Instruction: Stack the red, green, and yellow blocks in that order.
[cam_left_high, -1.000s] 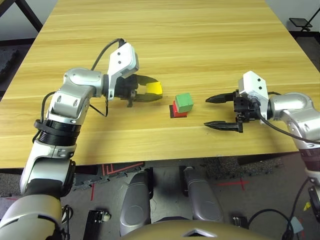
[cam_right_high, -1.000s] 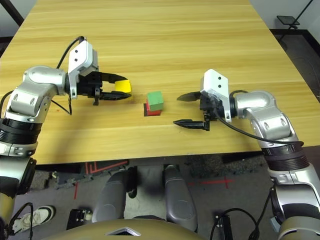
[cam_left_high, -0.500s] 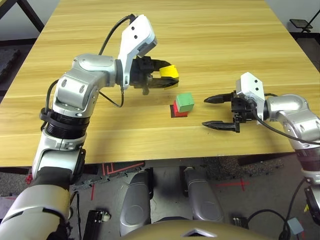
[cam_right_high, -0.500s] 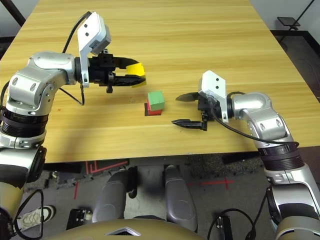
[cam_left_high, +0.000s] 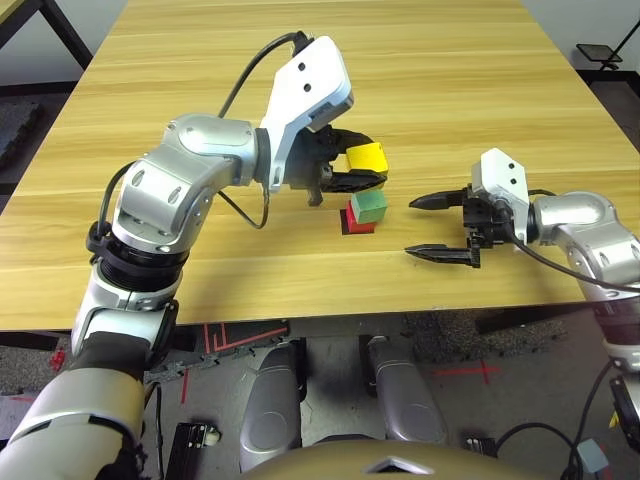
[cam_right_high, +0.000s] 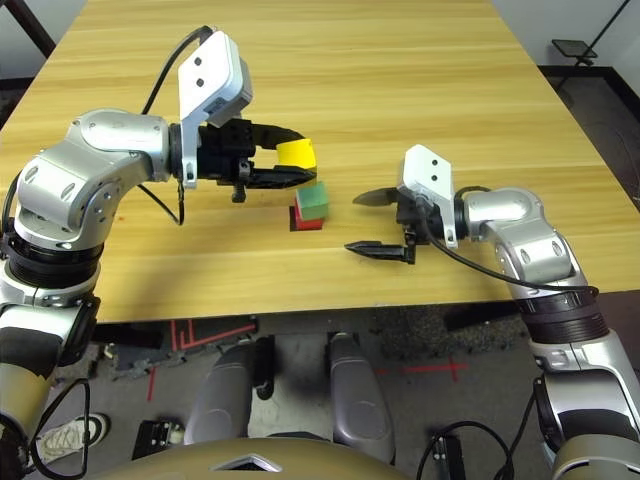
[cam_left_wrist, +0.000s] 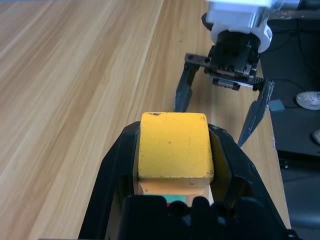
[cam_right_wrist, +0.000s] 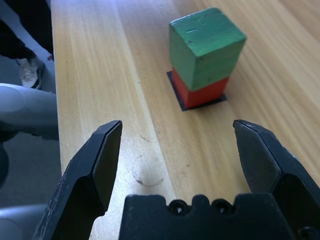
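Next, I release the yellow block, now held just above and behind the green block, with my left gripper squarely on top of the green block (cam_left_high: 371, 188) (cam_left_wrist: 173, 197), above the black square patch.
The green block (cam_left_high: 371, 204) sits on the red block (cam_left_high: 360, 219), which rests on a flat black square patch near the table's middle. My left gripper (cam_left_high: 366, 168) is shut on the yellow block (cam_left_high: 367, 157) and holds it in the air just above and slightly behind the green block. In the left wrist view the yellow block (cam_left_wrist: 173, 145) is clamped between the two black fingers. My right gripper (cam_left_high: 430, 226) hovers open to the right of the stack, pointing at it, and the right wrist view has the green block (cam_right_wrist: 205, 46) ahead of its spread fingers.
The wooden table (cam_left_high: 420, 80) stretches wide behind and beside the stack. Its front edge runs close below both grippers. A dark floor and a black stand lie beyond the far right corner.
My left arm has risen and swung right with the yellow block, from beside the stack to just above the green block. The right gripper has barely moved.
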